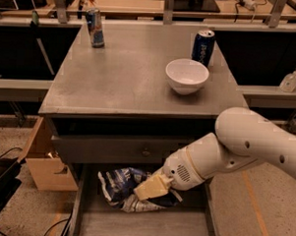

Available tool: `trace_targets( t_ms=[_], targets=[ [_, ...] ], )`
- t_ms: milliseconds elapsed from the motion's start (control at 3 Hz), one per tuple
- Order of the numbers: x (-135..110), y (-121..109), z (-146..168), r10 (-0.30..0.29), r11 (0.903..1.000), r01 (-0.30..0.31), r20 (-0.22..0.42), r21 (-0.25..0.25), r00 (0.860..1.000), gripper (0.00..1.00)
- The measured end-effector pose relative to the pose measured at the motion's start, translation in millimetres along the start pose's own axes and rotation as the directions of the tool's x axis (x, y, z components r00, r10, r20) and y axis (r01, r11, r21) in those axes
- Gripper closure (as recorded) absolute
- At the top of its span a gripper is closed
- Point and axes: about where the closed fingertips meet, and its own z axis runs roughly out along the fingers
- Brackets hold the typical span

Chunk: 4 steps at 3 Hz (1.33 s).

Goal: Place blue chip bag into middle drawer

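Observation:
My gripper is going to release the blue chip bag on the open middle drawer's plank bottom, straight (pixel 147 204) below the round knob.
The blue chip bag (pixel 119 185) is crumpled dark-blue foil with white lettering. It hangs from my gripper in the pulled-out middle drawer (pixel 143 226), above its pale plank floor. My gripper (pixel 152 188), with cream-coloured fingers, reaches down from the right on the white arm. It is shut on the right end of the bag, inside the drawer and just below the closed drawer front. The bag's right edge is hidden behind the fingers.
A closed grey drawer front with a small round knob (pixel 146 152) sits right above the open drawer. On the tabletop stand a white bowl (pixel 187 75), a blue soda can (pixel 203 47) and another can (pixel 95 27). A cardboard box (pixel 45 165) stands on the floor at the left.

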Motion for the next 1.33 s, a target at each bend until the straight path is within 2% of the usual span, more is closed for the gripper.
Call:
trace_targets(
  t_ms=[333,667,1000,1333],
  targets=[
    [25.8,-45.7,16.9,0.106,0.9939,-0.106,0.013,0.032,0.994,1.0],
    [52.5,-89.9,35.3,0.213,0.9757,-0.215,0.056,0.041,0.975,1.0],
    [77.7,-127.2,52.4,0.335,0.9389,-0.341,0.106,0.045,0.936,1.0],
    [93.3,-151.9,69.7,0.44,0.892,-0.45,0.141,0.044,0.887,1.0]
  ],
)
